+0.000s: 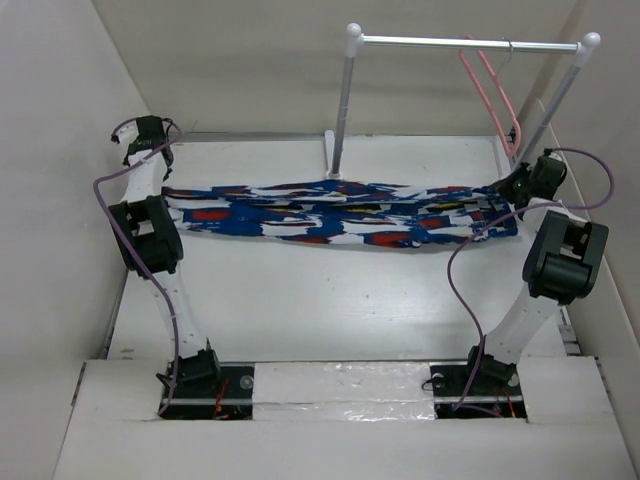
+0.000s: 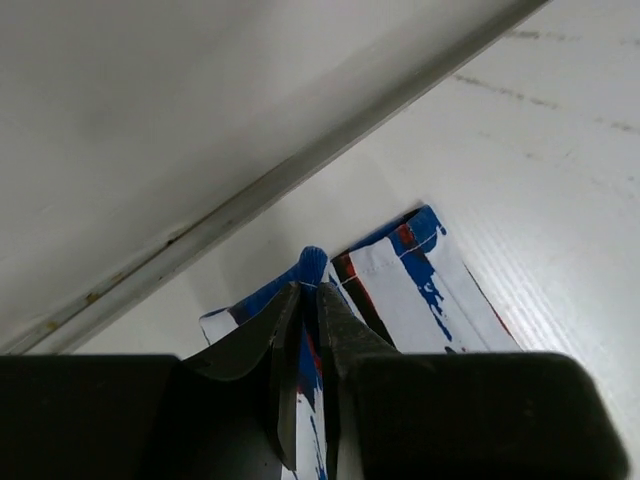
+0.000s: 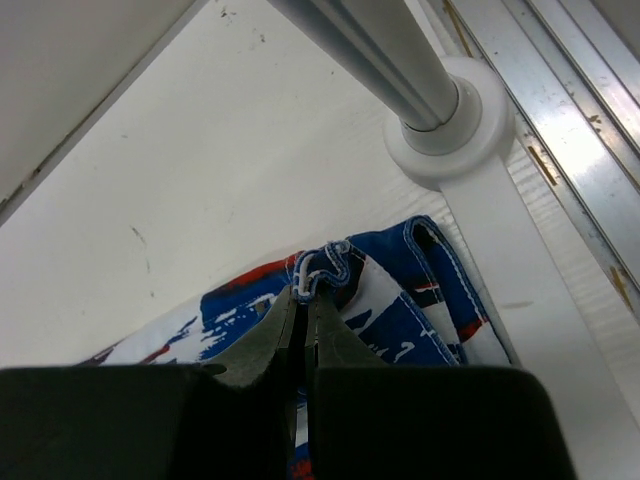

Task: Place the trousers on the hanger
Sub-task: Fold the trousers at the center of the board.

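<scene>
My right gripper should take their near corner (image 1: 510, 228) and pull the bunched trousers clear, as it is holding the trousers' far corner close against the foot of the rack.
The trousers (image 1: 340, 215), royal blue with white, red and black splashes, stretch left to right across the far half of the table. My left gripper (image 1: 165, 185) is shut on their left end, where a blue fold (image 2: 312, 262) pokes out between the jaws (image 2: 308, 292). My right gripper (image 1: 510, 190) is shut on their right end, pinching a stitched hem (image 3: 325, 268) at the jaw tips (image 3: 305, 295). The pink hanger (image 1: 490, 90) hangs by its hook from the silver rail, above and just behind the right gripper.
The rack has a silver rail (image 1: 470, 43) on two white-capped posts; the left post (image 1: 340, 110) stands behind the trousers' middle, the right post's round foot (image 3: 450, 120) sits just beyond the right gripper. Walls close in on the left (image 1: 50, 150) and right. A metal track (image 3: 570, 130) runs along the right edge.
</scene>
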`<control>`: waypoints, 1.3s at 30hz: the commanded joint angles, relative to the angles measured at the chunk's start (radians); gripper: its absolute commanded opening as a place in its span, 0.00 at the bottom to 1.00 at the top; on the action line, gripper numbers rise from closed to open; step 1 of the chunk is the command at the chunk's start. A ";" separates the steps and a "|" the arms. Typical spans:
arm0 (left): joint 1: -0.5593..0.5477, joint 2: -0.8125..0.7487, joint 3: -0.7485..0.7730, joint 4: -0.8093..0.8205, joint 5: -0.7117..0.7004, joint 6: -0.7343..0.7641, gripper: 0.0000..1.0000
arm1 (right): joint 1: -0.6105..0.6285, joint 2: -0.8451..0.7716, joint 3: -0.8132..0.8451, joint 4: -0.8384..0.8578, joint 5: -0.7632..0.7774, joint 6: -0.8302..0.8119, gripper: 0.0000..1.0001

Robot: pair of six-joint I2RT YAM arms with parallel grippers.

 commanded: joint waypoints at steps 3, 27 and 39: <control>0.016 0.031 0.087 0.042 -0.030 0.030 0.18 | 0.007 0.050 0.126 0.066 0.053 -0.032 0.06; 0.037 -0.483 -0.735 0.337 0.277 -0.079 0.49 | -0.043 -0.311 -0.429 0.307 -0.140 -0.010 0.78; 0.037 -0.374 -0.714 0.368 0.414 -0.108 0.69 | -0.043 -0.328 -0.621 0.375 -0.114 -0.030 0.40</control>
